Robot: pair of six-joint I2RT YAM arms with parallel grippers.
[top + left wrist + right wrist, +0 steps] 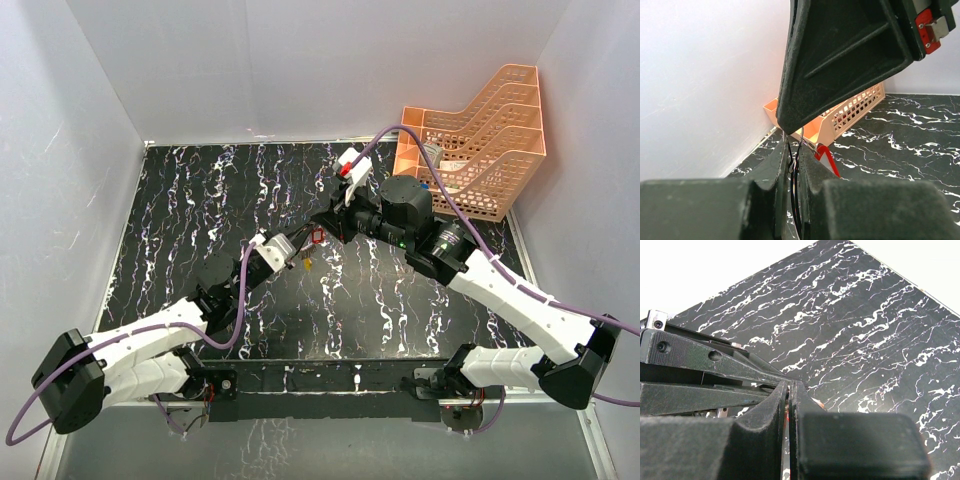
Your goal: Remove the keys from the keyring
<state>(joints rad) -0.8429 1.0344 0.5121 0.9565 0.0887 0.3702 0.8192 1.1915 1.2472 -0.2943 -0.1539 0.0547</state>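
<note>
My right gripper will open and take the red-framed key tag (827,158), since the end of my right gripper is shut on the keyring's wire while the red-framed key tag hangs below.
Both grippers meet above the middle of the table. My left gripper (296,252) (794,150) is shut on the keyring (795,185), a thin wire loop running edge-on between its pads. The wire rises into the tip of my right gripper (325,222) (791,385), which is shut too, with a sliver of red showing in its gap. A red-framed key (317,237) (829,161) tag hangs just beside the left fingers, under the right gripper's tip. A cream-yellow key (307,265) dangles a little lower. The rest of the ring is hidden by the fingers.
An orange mesh tray (480,150) (850,112) stands at the back right corner against the walls. White walls close the table on the left, back and right. The black marbled tabletop (200,200) lies below both grippers.
</note>
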